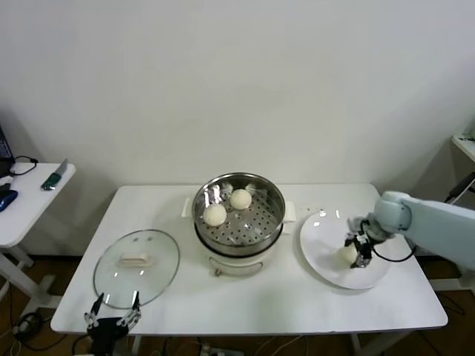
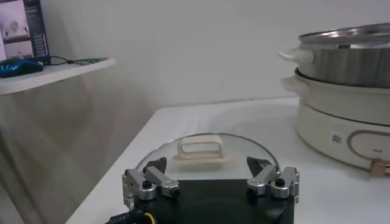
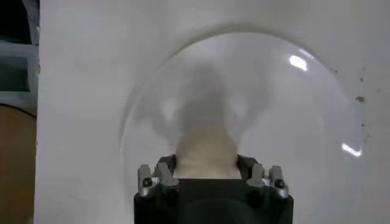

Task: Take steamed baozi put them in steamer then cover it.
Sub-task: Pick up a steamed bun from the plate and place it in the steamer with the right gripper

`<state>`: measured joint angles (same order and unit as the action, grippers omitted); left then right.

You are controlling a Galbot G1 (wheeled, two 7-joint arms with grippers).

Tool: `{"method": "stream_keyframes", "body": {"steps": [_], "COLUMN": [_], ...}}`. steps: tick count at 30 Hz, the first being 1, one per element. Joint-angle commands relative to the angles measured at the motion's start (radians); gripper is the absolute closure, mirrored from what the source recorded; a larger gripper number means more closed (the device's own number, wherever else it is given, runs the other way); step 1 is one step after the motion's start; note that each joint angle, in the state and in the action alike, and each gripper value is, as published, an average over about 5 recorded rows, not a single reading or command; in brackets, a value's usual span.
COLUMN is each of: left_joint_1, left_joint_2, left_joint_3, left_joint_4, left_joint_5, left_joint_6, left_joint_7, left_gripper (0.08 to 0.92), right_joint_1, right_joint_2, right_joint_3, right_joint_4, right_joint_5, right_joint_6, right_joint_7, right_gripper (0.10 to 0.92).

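The baozi in my right gripper, still down on the white plate, will be let go on the bare near part of the steamer's bottom (image 1: 237, 233), in front of the other baozi.
Two off-white baozi (image 1: 240, 199) (image 1: 215, 215) lie on the perforated floor of the steel steamer (image 1: 276, 194), which sits on a white pot base mid-table. On the white plate (image 1: 323, 237) at the right, my right gripper (image 1: 358, 252) is shut on a third baozi (image 1: 347, 254). The right wrist view shows that baozi (image 3: 204, 155) pinched between the fingers of the right gripper (image 3: 206, 167), still down on the plate (image 3: 292, 122). The glass cover (image 1: 159, 271) with its cream handle lies flat at the front left. My left gripper (image 1: 111, 317) hangs open just off the table's front edge, facing the cover (image 2: 201, 159).
A white side table (image 1: 30, 196) with small items and cables stands at the far left. The steamer (image 2: 347, 61) rises tall to one side in the left wrist view. The table's front edge runs just behind the left gripper (image 2: 210, 176).
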<state>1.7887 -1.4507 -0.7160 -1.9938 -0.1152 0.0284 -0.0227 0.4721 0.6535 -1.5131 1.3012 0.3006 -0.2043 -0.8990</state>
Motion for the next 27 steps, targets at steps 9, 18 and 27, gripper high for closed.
{"method": "stream_keyframes", "body": {"steps": [9,18,27], "left_joint_1": [-0.002,0.008,0.014], "left_joint_2": [-0.006,-0.004,-0.004], "left_joint_3": [0.01,0.012,0.009], "left_joint_4": [-0.007,-0.012,-0.023], "left_joint_5": [0.014,0.017,0.017], "left_joint_6": [0.001,-0.006,-0.006], "left_joint_7": [0.001,-0.002,-0.004], "left_gripper": [0.177,0.177,0.177], "right_joint_1": [0.693,0.655,0.426], "right_joint_2": [0.282,0.45,0.588], "right_joint_3": [-0.261,-0.19,-0.126], "right_joint_4": [0.115,0.298,0.208], "right_joint_5": [0.177,0.099,-0.134], "right_joint_6": [0.376,0.424,0.493], "right_joint_7": [-0.153,-0.103,-0.016], "right_gripper": [0.347,0.347,0.347]}}
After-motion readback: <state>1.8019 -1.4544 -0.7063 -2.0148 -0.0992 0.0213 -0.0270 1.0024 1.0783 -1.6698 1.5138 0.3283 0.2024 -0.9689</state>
